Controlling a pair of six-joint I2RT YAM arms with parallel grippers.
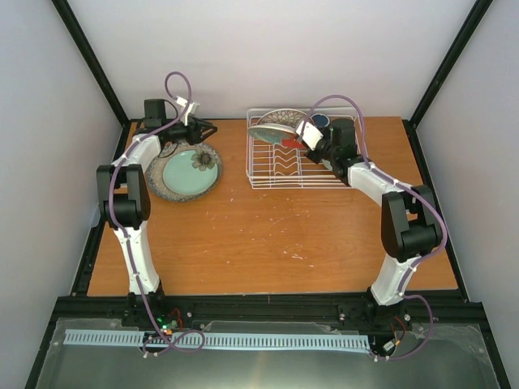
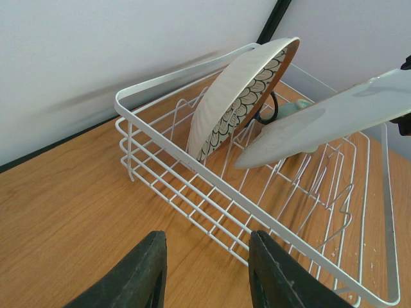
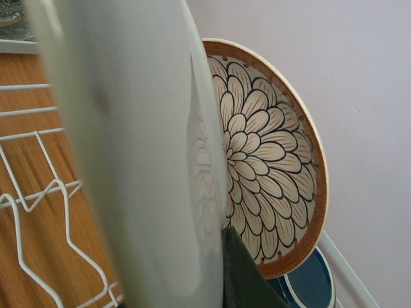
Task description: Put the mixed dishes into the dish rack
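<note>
The teal and red plate will go down from my right gripper between the rack wires just in front of the petal plate (image 1: 285,137), and I will leave it there.
The white wire dish rack (image 1: 253,168) stands at the back centre. The red-rimmed petal plate (image 1: 284,117) stands on edge in it (image 2: 244,96) (image 3: 270,160), with the dark blue mug (image 1: 322,120) (image 3: 308,282) behind. My right gripper (image 1: 306,136) is shut on the pale teal plate (image 1: 272,134) (image 2: 321,115) (image 3: 141,147), held tilted over the rack prongs, close to the petal plate. One finger (image 3: 244,279) shows against it. A bit of pale green cup (image 2: 297,104) shows by the mug handle. My left gripper (image 1: 204,130) (image 2: 209,269) is open and empty, left of the rack.
The large speckled plate (image 1: 158,185), pale teal inside, lies flat at the back left under my left arm. The rack's near rim (image 2: 192,160) runs just ahead of my left fingers. Black frame posts and white walls enclose the table.
</note>
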